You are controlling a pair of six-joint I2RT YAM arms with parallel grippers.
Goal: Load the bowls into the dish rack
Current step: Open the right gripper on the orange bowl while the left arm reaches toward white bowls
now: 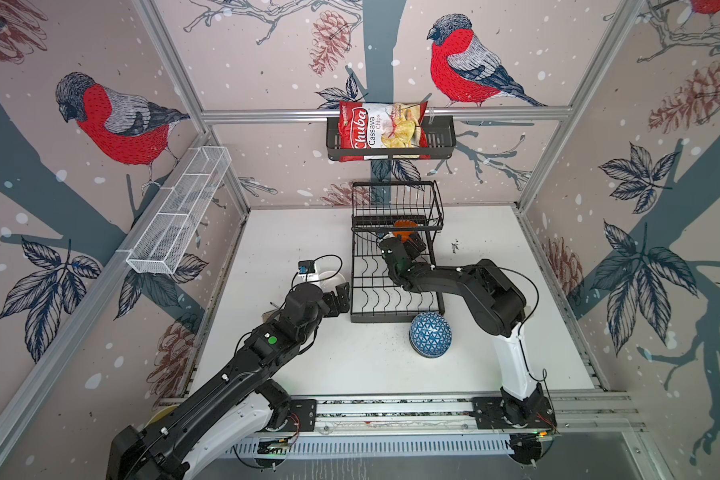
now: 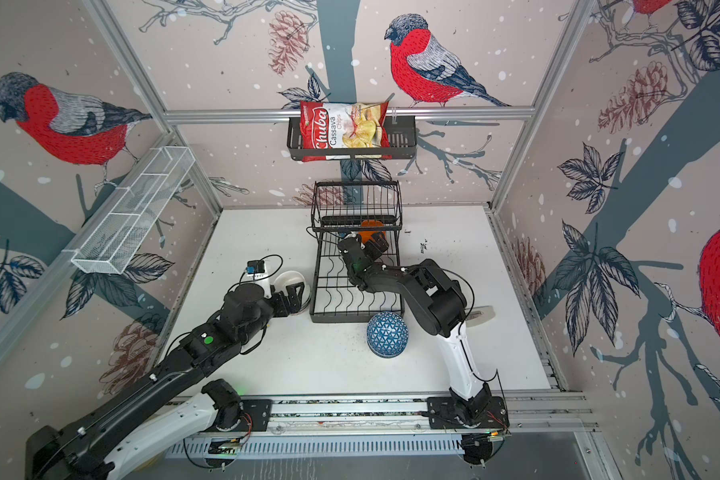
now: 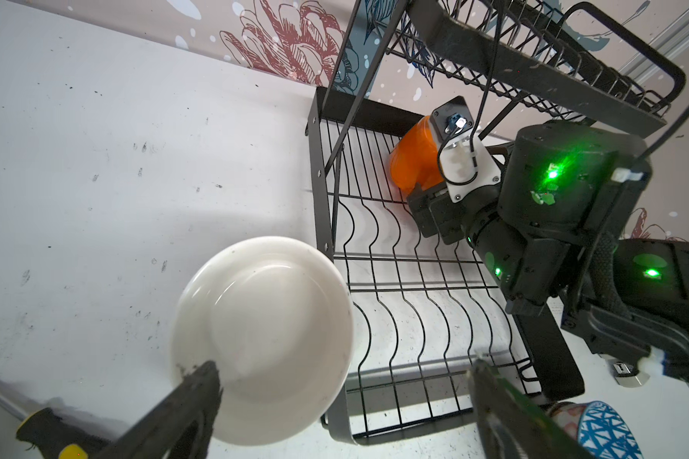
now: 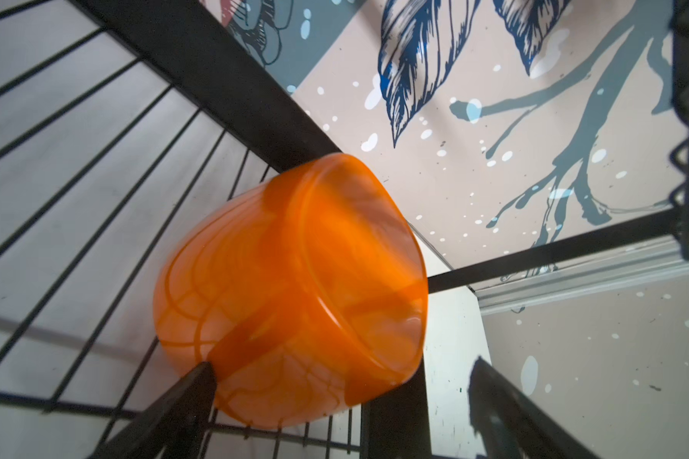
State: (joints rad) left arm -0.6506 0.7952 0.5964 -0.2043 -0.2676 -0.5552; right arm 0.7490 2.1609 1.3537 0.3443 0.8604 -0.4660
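The white bowl's rim (image 1: 319, 282) (image 3: 176, 322) on the side farthest from the dish rack is the next place for my left gripper to go to and close on.
The black wire dish rack (image 1: 391, 318) (image 2: 356, 318) stands mid-table in both top views. An orange bowl (image 1: 406, 226) (image 4: 291, 286) (image 3: 412, 159) lies on its side at the rack's back, under the raised tier. My right gripper (image 1: 412, 243) (image 4: 343, 363) is open just in front of it; one finger is at the bowl's side and the other stands apart. A plain white bowl (image 1: 331, 277) (image 3: 263, 334) sits upright on the table by the rack's left side. My left gripper (image 1: 341, 297) (image 3: 345, 369) hovers open over its near rim. A blue patterned bowl (image 1: 430, 334) (image 2: 387, 334) rests upright before the rack.
A black wall basket with a chips bag (image 1: 383, 129) hangs behind the rack. A long white mesh shelf (image 1: 179, 212) is fixed to the left wall. A flat metal utensil (image 2: 481, 313) lies on the table behind my right arm. A yellow-and-black object (image 3: 52, 433) lies near my left gripper.
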